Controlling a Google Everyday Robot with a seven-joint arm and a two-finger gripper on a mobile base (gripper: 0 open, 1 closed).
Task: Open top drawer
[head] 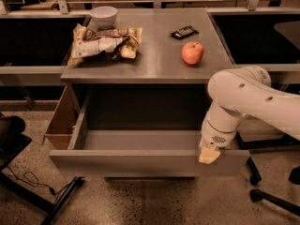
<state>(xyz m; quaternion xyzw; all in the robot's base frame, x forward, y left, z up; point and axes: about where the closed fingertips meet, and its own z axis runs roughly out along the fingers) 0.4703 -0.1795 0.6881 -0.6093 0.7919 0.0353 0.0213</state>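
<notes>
Next, I let go of the top drawer's front panel farther out, over the floor (222,176) near the bases of the chairs.
The top drawer (140,163) is a wide grey drawer with a plain front panel. It stands pulled well out from under the grey table top (154,55), and its grey box interior shows empty. My gripper (209,154) hangs from the white arm at the right part of the drawer's front panel, right at its top edge. Its yellowish tip lies against the panel.
On the table top lie a crumpled chip bag (104,42), a white bowl (103,16), a red apple (192,53) and a dark snack bar (183,32). A cardboard box (61,121) stands left of the drawer. Chair bases (267,191) stand on the floor at right.
</notes>
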